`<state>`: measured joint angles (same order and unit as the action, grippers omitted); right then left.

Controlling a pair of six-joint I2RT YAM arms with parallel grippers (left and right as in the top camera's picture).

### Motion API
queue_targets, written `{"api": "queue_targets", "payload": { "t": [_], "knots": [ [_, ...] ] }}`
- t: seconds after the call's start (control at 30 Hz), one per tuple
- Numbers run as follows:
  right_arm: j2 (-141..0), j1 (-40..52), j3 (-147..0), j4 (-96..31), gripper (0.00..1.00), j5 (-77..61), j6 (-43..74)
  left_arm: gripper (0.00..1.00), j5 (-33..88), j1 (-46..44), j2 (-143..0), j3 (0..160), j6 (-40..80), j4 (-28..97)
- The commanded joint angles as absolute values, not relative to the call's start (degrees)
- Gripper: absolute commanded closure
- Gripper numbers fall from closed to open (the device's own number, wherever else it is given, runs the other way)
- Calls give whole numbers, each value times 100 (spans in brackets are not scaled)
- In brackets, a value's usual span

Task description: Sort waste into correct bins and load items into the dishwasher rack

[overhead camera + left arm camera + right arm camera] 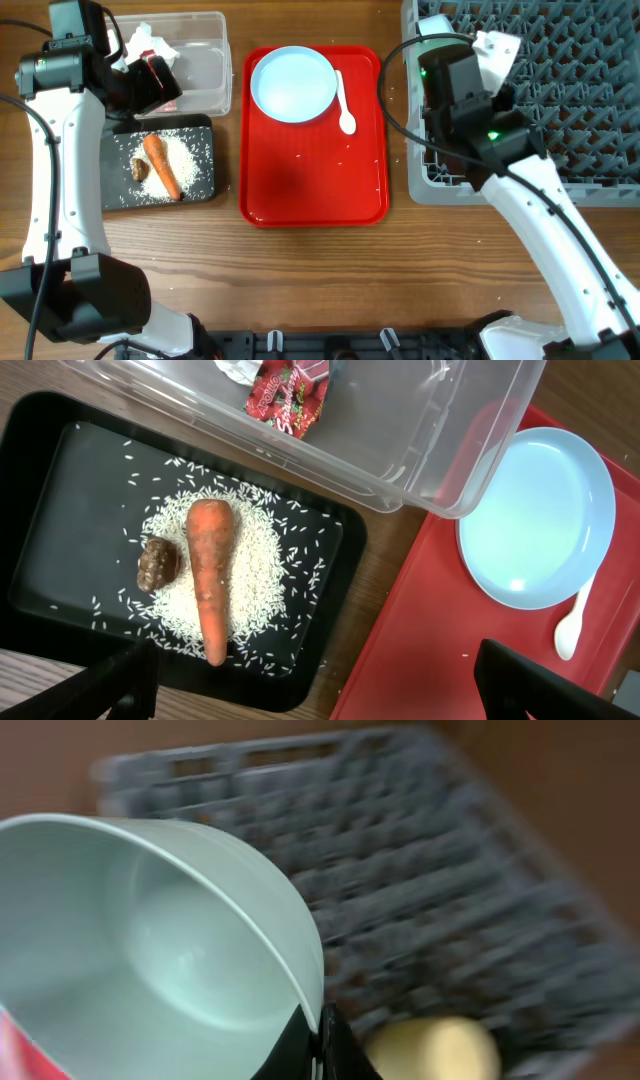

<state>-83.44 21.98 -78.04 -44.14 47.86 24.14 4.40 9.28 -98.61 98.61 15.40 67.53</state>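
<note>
Once the robot's right gripper lets go, the pale green bowl will rest in the rack (452, 111) between the blue cup and the yellow cup.
My right gripper (318, 1045) is shut on the rim of a pale green bowl (150, 950), held over the left part of the grey dishwasher rack (560, 90); the right wrist view is blurred. A yellow cup (432, 1050) lies in the rack below it. From overhead the right gripper (445, 50) hides most of the bowl (432, 22). My left gripper (330, 690) is open and empty, above the black tray (60, 480) holding the carrot (210, 575), brown lump (158, 565) and rice (260, 585). The clear tub (420, 470) holds the wrapper (290, 395) and napkin (145, 42).
The red serving tray (315, 170) sits in the middle with the pale blue plate (293, 84) and white spoon (344, 105) on it. The left arm's links run down the table's left side. Bare wood lies in front of the trays.
</note>
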Motion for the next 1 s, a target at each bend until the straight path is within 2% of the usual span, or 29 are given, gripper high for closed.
{"api": "queue_targets", "payload": {
  "t": [0.0, 0.2, 0.33, 0.67, 0.97],
  "knots": [
    [-8812, 1986, -7830, -4335, 96, 6261, 1260, 0, 449, 928, -9815, 9848, 1590, 6755],
    [-9647, 1887, -7830, -4095, 96, 6517, -222, 0, 447, 928, -9815, 9848, 1590, 6755],
    [-10110, 1887, -7830, -3918, 96, 6613, -624, 0, 449, 928, -9815, 9848, 1590, 6755],
    [-10477, 1909, -7830, -3704, 96, 6740, -749, 0, 447, 928, -9815, 9848, 1590, 6755],
    [-10477, 2425, -7830, -3712, 96, 5712, -711, 0, 449, 928, -9815, 9848, 1590, 6755]
  ]
}}
